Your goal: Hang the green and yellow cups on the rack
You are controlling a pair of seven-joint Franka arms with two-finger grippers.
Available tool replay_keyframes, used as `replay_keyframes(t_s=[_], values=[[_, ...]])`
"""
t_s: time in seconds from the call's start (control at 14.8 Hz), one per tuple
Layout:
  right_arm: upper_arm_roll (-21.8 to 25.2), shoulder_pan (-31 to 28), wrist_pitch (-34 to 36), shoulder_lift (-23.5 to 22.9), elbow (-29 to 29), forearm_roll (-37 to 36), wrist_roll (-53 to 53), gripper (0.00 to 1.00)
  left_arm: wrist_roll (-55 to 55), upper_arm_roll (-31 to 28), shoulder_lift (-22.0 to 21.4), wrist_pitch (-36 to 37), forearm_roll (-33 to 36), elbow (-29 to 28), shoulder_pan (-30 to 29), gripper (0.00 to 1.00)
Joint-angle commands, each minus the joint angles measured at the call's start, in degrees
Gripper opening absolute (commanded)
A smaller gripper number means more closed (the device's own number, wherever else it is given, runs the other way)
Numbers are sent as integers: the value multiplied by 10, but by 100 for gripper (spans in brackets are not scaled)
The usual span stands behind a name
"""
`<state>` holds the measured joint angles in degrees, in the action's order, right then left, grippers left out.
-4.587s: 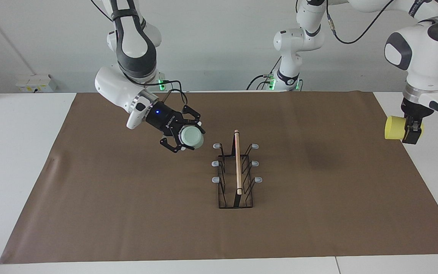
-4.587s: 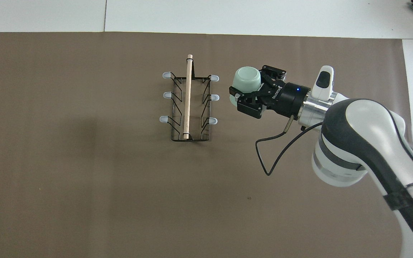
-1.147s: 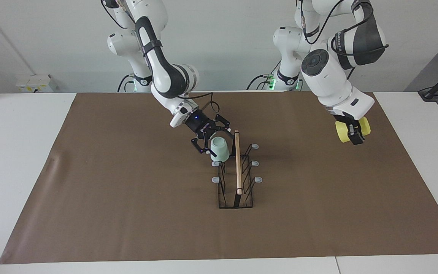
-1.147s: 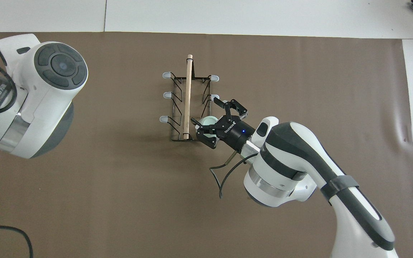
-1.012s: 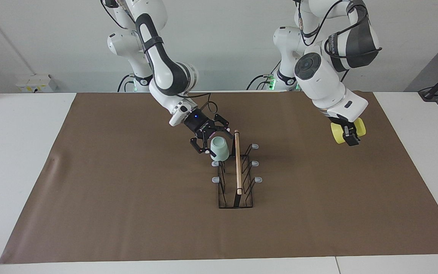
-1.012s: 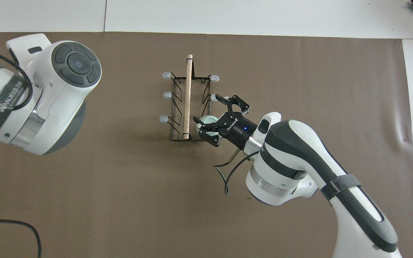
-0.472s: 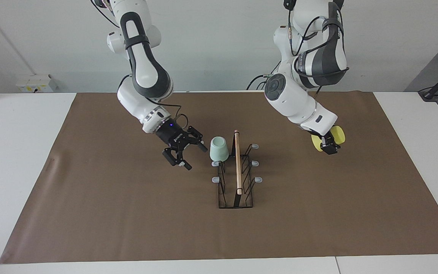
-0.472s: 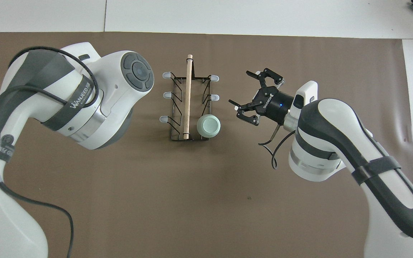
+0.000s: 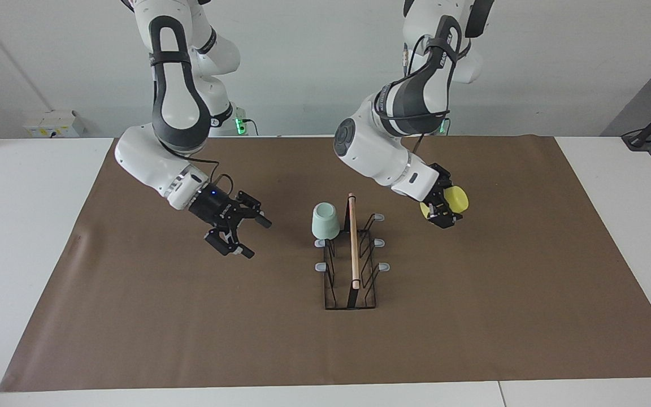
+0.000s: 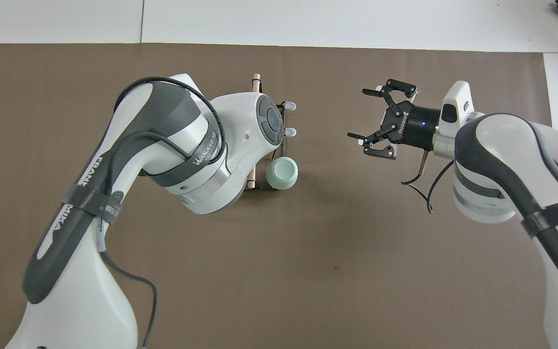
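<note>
Once my left gripper lets go, the yellow cup, now held in the air beside the rack, will sit on the rack peg (image 10: 224,163) opposite the mint green cup.
The black wire rack (image 9: 353,249) with its wooden rod stands mid-mat. The mint green cup (image 9: 325,221) hangs upside down on the prong nearest the robots on the right arm's side; it also shows in the overhead view (image 10: 282,173). My right gripper (image 9: 257,239) is open and empty over the mat, apart from the rack toward the right arm's end (image 10: 359,116). My left gripper (image 9: 444,211) is shut on the yellow cup (image 9: 456,199), held in the air beside the rack on the left arm's side. In the overhead view the left arm hides the yellow cup and most of the rack (image 10: 289,105).
A brown mat (image 9: 472,316) covers the white table. Two grey-tipped prongs on the right arm's side and three on the left arm's side carry nothing. A white box (image 9: 54,123) sits at the table's edge near the right arm's base.
My right gripper let go of the green cup on the prong and drew back toward the right arm's end. My left gripper brought the yellow cup from the table's end close to the rack.
</note>
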<state>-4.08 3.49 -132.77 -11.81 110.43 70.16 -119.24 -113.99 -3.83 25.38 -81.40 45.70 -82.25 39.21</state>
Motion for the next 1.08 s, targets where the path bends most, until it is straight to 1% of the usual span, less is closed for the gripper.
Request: replay_keyframes(t_s=[0.0, 0.2, 0.47, 0.54, 0.61, 0.81, 1.01], values=[[-5, -42, 70, 3, -25, -106, 49, 100, -20, -11, 52, 47, 11, 53, 44, 0], [-1, -66, 137, 18, -48, -220, 96, 100, -20, -10, 56, 47, 12, 52, 60, 0], [-1, -74, 224, 50, -97, -417, 229, 100, -20, -10, 58, 42, 11, 52, 78, 0], [-2, -72, 242, 53, -111, -455, 257, 100, -20, -9, 59, 42, 11, 52, 78, 0], [-2, -68, 261, 54, -121, -485, 282, 100, -25, -9, 60, 37, 11, 52, 79, 0], [-5, -64, 293, 69, -123, -545, 339, 100, -59, -8, 60, 23, 9, 44, 88, 0], [-5, -64, 328, 83, -124, -572, 403, 100, -67, -7, 59, 2, 7, 33, 97, 0]])
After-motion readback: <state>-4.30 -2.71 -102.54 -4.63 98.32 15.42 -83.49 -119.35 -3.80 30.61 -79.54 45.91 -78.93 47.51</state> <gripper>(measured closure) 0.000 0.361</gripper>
